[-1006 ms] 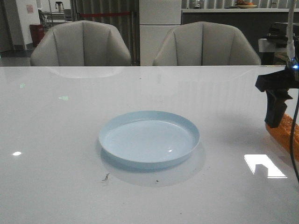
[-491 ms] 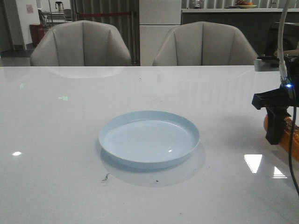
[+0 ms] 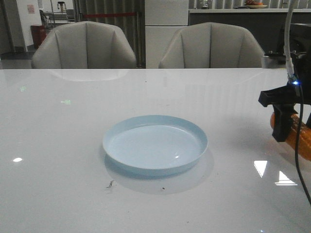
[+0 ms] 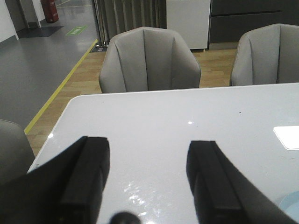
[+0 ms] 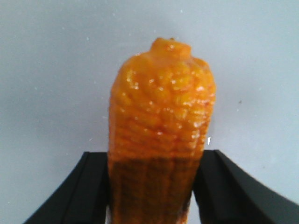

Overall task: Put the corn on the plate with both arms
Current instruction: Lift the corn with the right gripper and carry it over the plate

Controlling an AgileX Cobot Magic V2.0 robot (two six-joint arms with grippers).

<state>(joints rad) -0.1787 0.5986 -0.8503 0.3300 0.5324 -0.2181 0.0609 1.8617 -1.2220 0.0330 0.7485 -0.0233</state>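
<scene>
I will let go of the orange corn with my right gripper across the middle of the pale blue plate (image 3: 163, 138).
The pale blue plate (image 3: 155, 144) sits in the middle of the white table. My right gripper (image 3: 282, 121) is at the right edge of the front view, well to the right of the plate, with a white cable and a blue light above it. It is shut on the orange corn (image 3: 299, 141), which slants down and to the right. In the right wrist view the corn (image 5: 161, 107) fills the gap of the right gripper (image 5: 152, 158), both jaws pressed against its sides. My left gripper (image 4: 147, 158) is open and empty over bare table; it does not show in the front view.
Two grey chairs (image 3: 85, 46) (image 3: 214, 46) stand behind the table's far edge. In the left wrist view the table's left edge (image 4: 56, 126) is close, and a sliver of the plate's rim (image 4: 290, 210) shows at the lower right corner.
My right gripper has shifted a little left toward the plate, and the corn has come up slightly with it. The plate has not moved.
</scene>
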